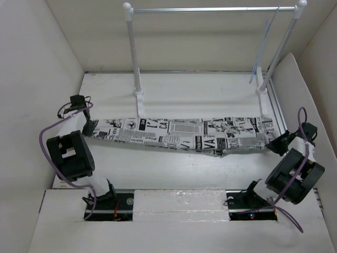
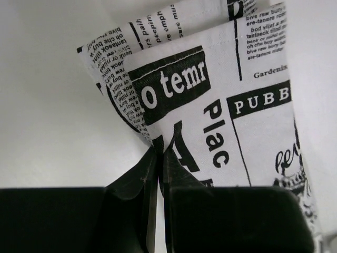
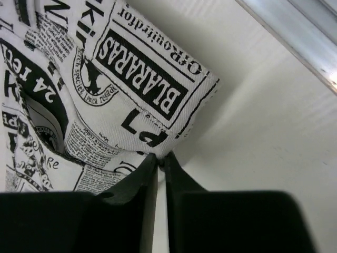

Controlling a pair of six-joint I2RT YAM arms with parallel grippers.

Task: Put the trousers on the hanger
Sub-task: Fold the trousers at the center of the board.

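The trousers are too long for the hanger, so my left gripper needs to hold their middle while my right gripper grabs the waist (image 1: 266, 132) and folds it over.
The trousers (image 1: 179, 135), white with black newspaper print, are stretched in a long band across the table between both grippers. My left gripper (image 1: 90, 128) is shut on their left end; in the left wrist view its fingertips (image 2: 158, 150) pinch a fold of the cloth (image 2: 210, 105). My right gripper (image 1: 274, 143) is shut on their right end; in the right wrist view its fingertips (image 3: 161, 156) pinch the cloth's corner (image 3: 121, 89). The pale blue hanger (image 1: 261, 52) hangs from the right end of the rail, behind and above the trousers' right end.
The silver rail (image 1: 210, 9) rests on two white posts (image 1: 134, 58), (image 1: 281, 47) at the back of the table. White walls close in left, right and behind. A raised white ledge (image 1: 174, 203) runs along the near edge between the arm bases.
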